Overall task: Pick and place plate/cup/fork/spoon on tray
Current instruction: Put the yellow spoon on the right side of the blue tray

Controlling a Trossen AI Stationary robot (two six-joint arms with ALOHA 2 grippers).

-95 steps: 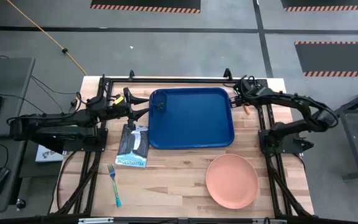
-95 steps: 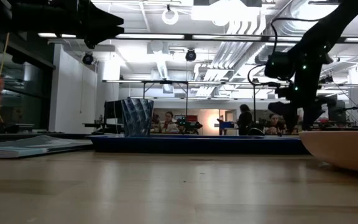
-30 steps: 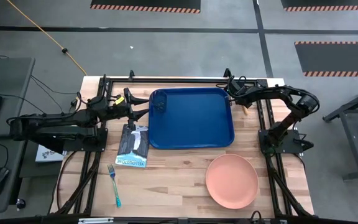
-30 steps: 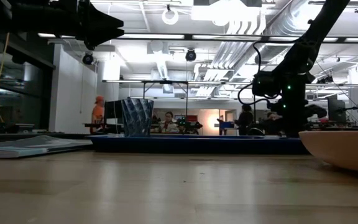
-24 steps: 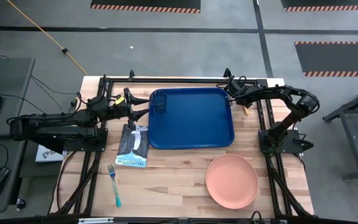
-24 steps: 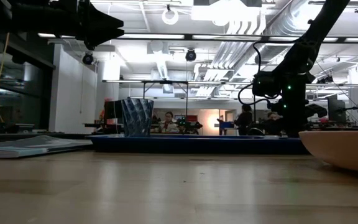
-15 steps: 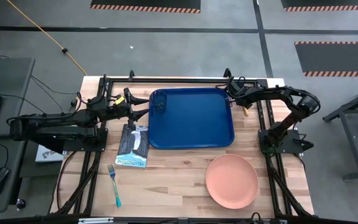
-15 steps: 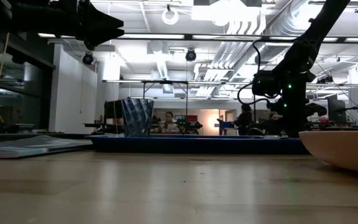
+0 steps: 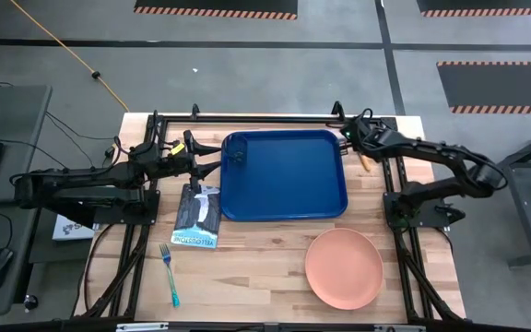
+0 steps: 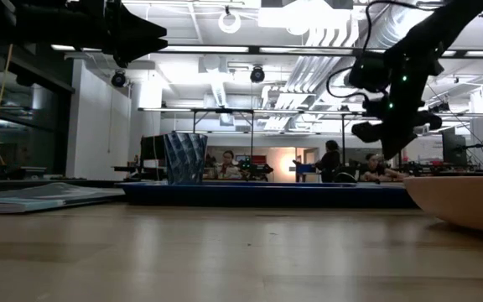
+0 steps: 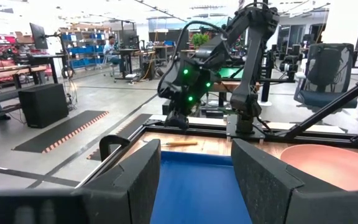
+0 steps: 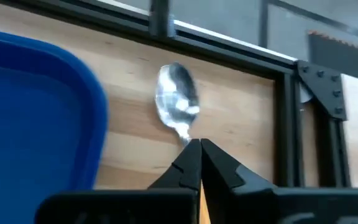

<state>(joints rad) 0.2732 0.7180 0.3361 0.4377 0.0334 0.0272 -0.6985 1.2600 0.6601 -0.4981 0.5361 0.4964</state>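
Observation:
The spoon is lying on the wood below the shut, empty fingers of my right gripper, so next I open them, lower them and take the spoon's orange handle (image 9: 365, 163).
The orange-handled spoon (image 12: 178, 101) is at the table's far right, beside the blue tray's (image 9: 293, 189) far right corner. My right gripper (image 9: 354, 137) is shut and empty above it. The dark grey cup (image 9: 236, 150) stands upright in the tray's far left corner. The salmon plate (image 9: 343, 268) rests on the table near the right front. The blue-handled fork (image 9: 169, 275) lies flat near the left front. My left gripper (image 9: 212, 159) is open and empty, raised beside the tray's left rim. My right gripper's two shut fingers (image 12: 219, 165) are empty, above the spoon, which lies on the table. The fingers are raised above the spoon, and the silvery bowl (image 12: 178, 99) points toward the table's far edge. In the low view the gripper (image 10: 374, 130) stands well above the tray's rim.
A dark packet with white print (image 9: 197, 217) lies left of the tray. Black frame rails (image 9: 265, 118) run along the table's far edge and both sides. Bare wood lies between the tray's near rim and the plate.
My right gripper has risen from its low place at the tray's far right corner, and its arm's elbow has swung toward the table's right edge.

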